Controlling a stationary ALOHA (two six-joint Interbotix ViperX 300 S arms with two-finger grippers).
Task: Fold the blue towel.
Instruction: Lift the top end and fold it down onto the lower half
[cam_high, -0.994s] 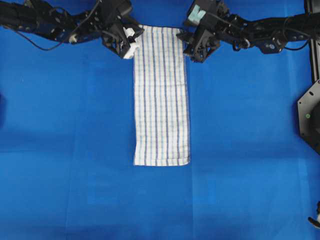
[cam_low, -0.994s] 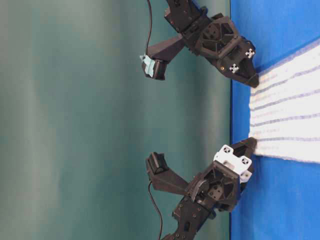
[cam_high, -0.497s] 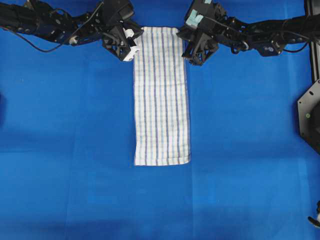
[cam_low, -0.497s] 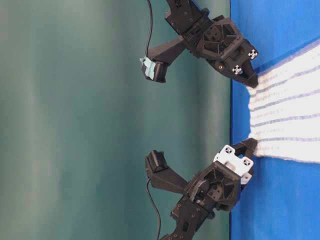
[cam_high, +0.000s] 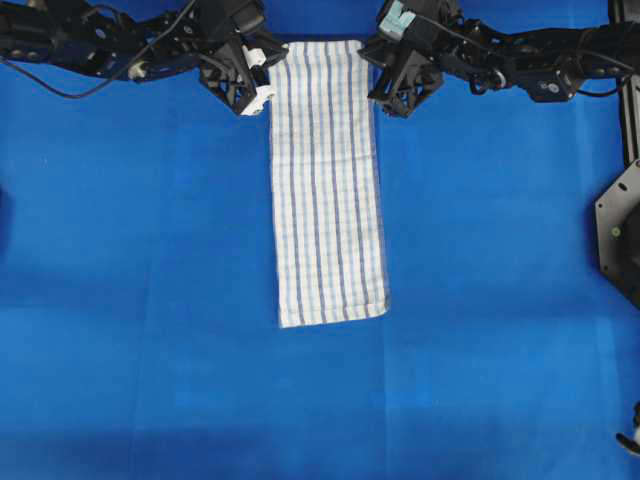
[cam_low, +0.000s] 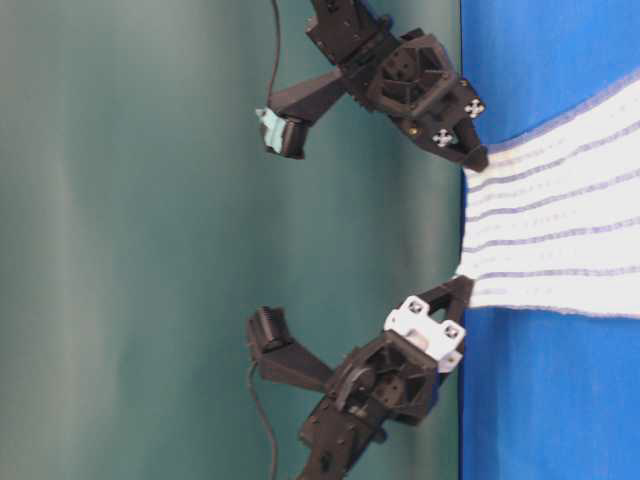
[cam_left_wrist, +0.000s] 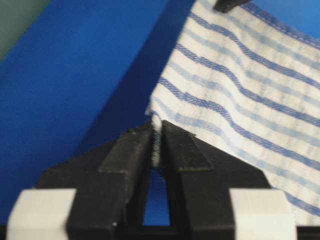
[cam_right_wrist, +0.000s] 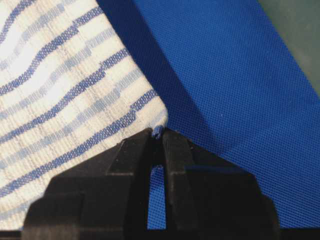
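Observation:
The robot's left gripper will release the blue-striped white towel's far corner on top of the towel's near corner (cam_high: 290, 314) along the same striped edge.
The towel (cam_high: 328, 180) is a long white strip with thin blue stripes, lying lengthwise on the blue table cover (cam_high: 140, 300). My left gripper (cam_high: 268, 95) is shut on its far left corner. In the left wrist view the cloth edge (cam_left_wrist: 240, 90) is pinched between the black fingertips of the left gripper (cam_left_wrist: 157, 131). My right gripper (cam_high: 378, 95) is shut on the far right corner, and the right wrist view shows that corner (cam_right_wrist: 65, 85) caught between the tips of the right gripper (cam_right_wrist: 158, 132). From table level the far end (cam_low: 560, 240) hangs raised between left gripper (cam_low: 465, 283) and right gripper (cam_low: 478, 160).
Both arms reach in along the far edge of the table. A black mount (cam_high: 620, 230) stands at the right edge. A green backdrop (cam_low: 150, 240) rises behind the table. The blue cover spreads bare on both sides of the towel and in front of it.
The right gripper has shut on its corner. Both grippers have risen with the far end, and the towel's near end has slid slightly away and to the right.

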